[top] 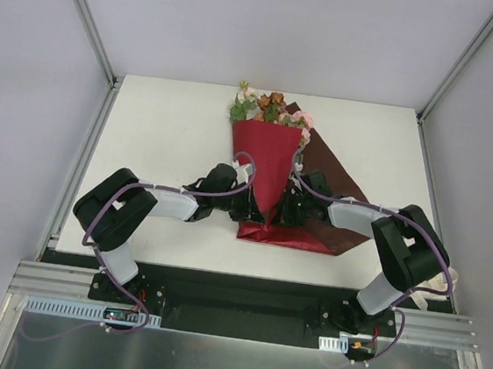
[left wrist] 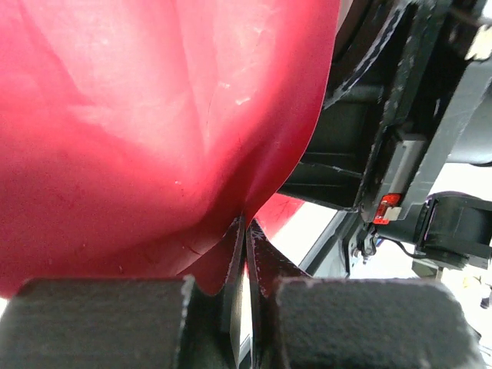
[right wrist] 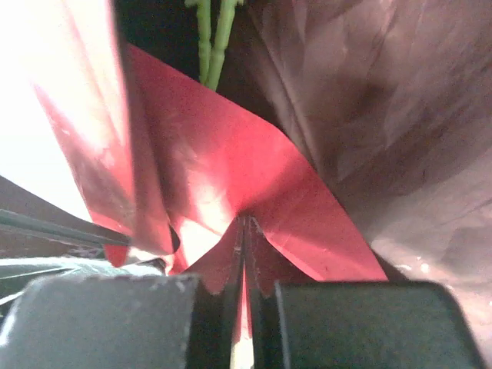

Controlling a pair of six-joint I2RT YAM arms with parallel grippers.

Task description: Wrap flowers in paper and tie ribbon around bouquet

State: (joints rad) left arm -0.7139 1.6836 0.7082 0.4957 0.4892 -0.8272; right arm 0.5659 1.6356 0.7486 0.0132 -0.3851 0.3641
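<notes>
My right gripper needs to open and take the flap's edge [left wrist: 287,171] from my left gripper, because it pinches only the red paper under the flap.
The bouquet stands in the middle of the table: pink, cream and rust flowers [top: 268,107] top a cone of dark red paper [top: 268,160]. A darker flap of the same sheet [top: 327,189] spreads to the right. My left gripper [top: 246,204] pinches the folded red flap's right edge, near its lower end. In the left wrist view the left gripper [left wrist: 244,224] is shut on red paper [left wrist: 154,138]. My right gripper [top: 291,209] holds the lower right side. The right wrist view shows it [right wrist: 246,223] shut on a paper fold [right wrist: 231,177], with green stems [right wrist: 213,38] above. A cream strip [top: 436,291], possibly the ribbon, lies by the right arm.
The white tabletop [top: 164,132] is bounded by grey walls and metal frame posts [top: 92,18] at both back corners. The arm bases sit on a black rail [top: 234,302] at the near edge. The right arm's body [left wrist: 415,154] fills the left wrist view's right side.
</notes>
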